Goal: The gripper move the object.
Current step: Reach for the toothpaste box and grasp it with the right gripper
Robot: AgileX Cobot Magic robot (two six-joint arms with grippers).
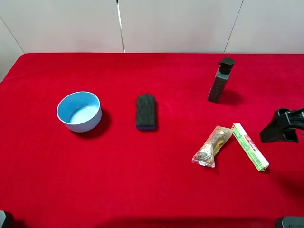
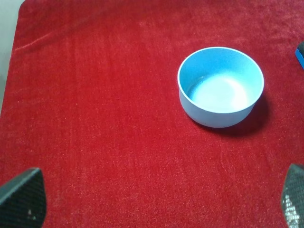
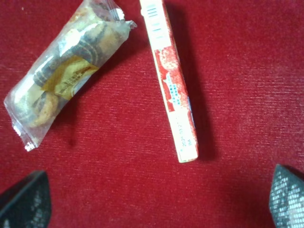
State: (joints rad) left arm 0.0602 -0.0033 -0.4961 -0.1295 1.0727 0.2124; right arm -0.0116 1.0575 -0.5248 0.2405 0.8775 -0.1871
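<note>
The robot's right gripper will next go to the slim light green and white box and close across the box's red-printed middle (image 1: 249, 146) (image 3: 173, 88).
The object, a slim light green and white box with red print (image 1: 250, 146), lies flat on the red cloth at the right, next to a clear snack packet (image 1: 212, 146). My right gripper (image 1: 281, 128) hovers just right of the box, apart from it. In the right wrist view the box (image 3: 173, 85) lies ahead of the open, empty right gripper (image 3: 156, 197), whose fingers (image 3: 26, 202) stand wide apart. My left gripper (image 2: 156, 197) is open and empty over bare cloth, short of the blue bowl (image 2: 220, 85).
A blue bowl (image 1: 79, 111) stands at the left and a black sponge-like block (image 1: 145, 111) in the middle. A dark pump bottle (image 1: 221, 80) stands upright behind the box. The snack packet (image 3: 66, 71) lies beside the box, nearly touching one of its ends.
</note>
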